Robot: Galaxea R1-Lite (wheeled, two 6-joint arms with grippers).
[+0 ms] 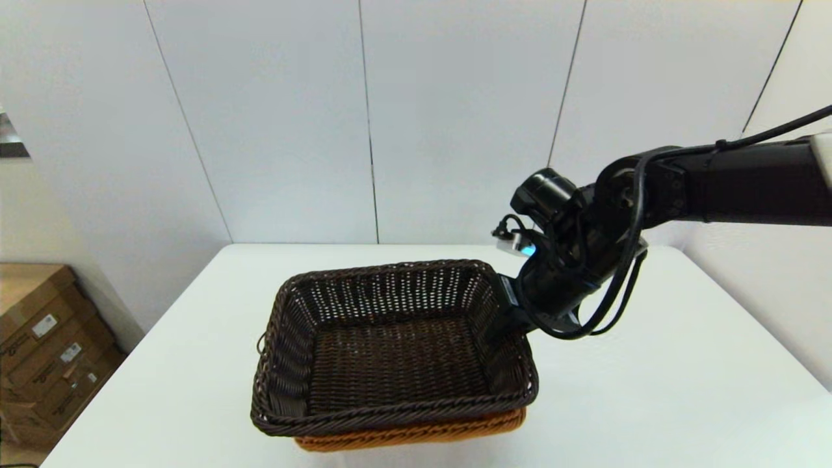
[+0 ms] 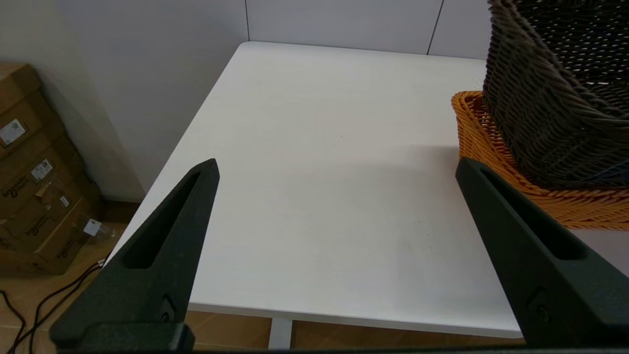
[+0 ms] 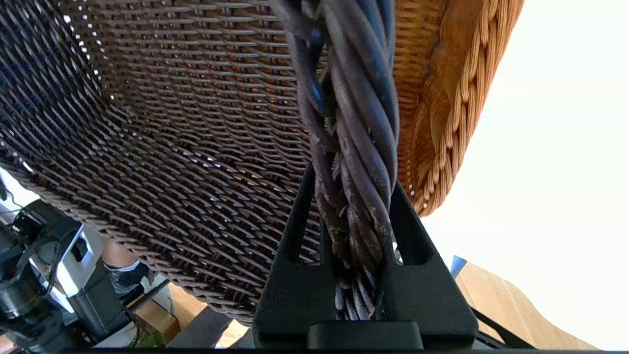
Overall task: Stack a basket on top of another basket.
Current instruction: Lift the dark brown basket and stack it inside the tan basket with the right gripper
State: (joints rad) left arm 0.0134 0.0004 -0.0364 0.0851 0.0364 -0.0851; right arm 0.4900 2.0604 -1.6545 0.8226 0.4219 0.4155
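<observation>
My right gripper is to let go of the dark brown basket as soon as that basket settles down inside the orange basket [image 1: 398, 366] on the table.
The dark brown basket [image 1: 390, 344] sits tilted inside the orange basket [image 1: 416, 434], of which only a strip shows under its near edge. My right gripper [image 1: 504, 328] is shut on the dark basket's braided rim [image 3: 354, 147] at its right side; the fingers [image 3: 422, 255] pinch the braid from both sides, with the orange basket [image 3: 442, 98] just behind. In the left wrist view the dark brown basket [image 2: 555, 88] rests in the orange basket [image 2: 491, 157]. My left gripper [image 2: 336, 169] hangs open over bare table, left of both baskets.
The white table [image 1: 650, 390] extends around the baskets on all sides. Cardboard boxes [image 1: 45, 351] stand on the floor past the table's left edge. A white panelled wall rises behind the table.
</observation>
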